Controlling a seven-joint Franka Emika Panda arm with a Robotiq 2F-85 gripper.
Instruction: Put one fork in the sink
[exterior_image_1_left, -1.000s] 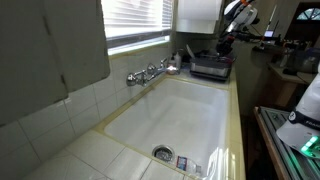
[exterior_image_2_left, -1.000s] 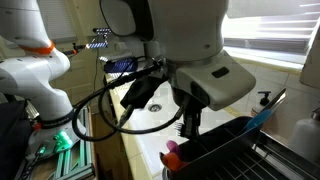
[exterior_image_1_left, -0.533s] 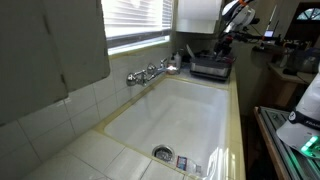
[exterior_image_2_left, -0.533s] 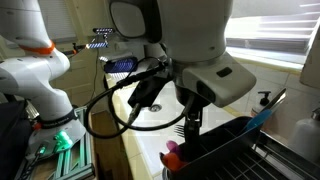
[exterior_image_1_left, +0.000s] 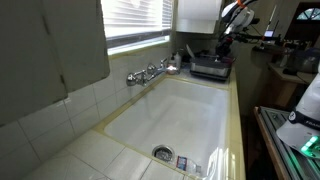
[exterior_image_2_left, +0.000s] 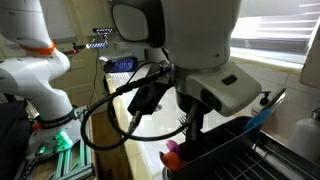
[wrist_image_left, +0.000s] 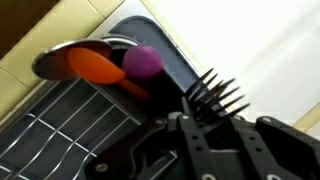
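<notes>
Next, my gripper should open over the tray, as it pinches more than one fork there, and take just a single fork (wrist_image_left: 199, 84) before it moves to the sink.
My gripper (wrist_image_left: 215, 128) is shut on the fork (wrist_image_left: 213, 92). Its dark tines stick out beyond the fingertips; there are several, so it may be more than one fork. In the wrist view the tines hang over the edge of the dark tray (wrist_image_left: 160, 45), with the pale sink (wrist_image_left: 270, 50) beyond. In an exterior view the gripper (exterior_image_1_left: 226, 44) is above the tray (exterior_image_1_left: 210, 69), at the far end of the cream-white sink (exterior_image_1_left: 185, 112). In the close exterior view the gripper (exterior_image_2_left: 190, 122) holds the tines over the tray's rim (exterior_image_2_left: 215, 140).
An orange spoon (wrist_image_left: 90, 64) and a purple utensil (wrist_image_left: 142, 61) lie in the tray, next to a wire rack (wrist_image_left: 55, 125). A chrome tap (exterior_image_1_left: 148, 73) sticks out over the basin, and the drain (exterior_image_1_left: 163, 153) is at the near end. A blue-handled utensil (exterior_image_2_left: 262, 115) lies in the rack.
The arm has shifted slightly in the close exterior view. The gripper stays shut on the fork over the tray.
</notes>
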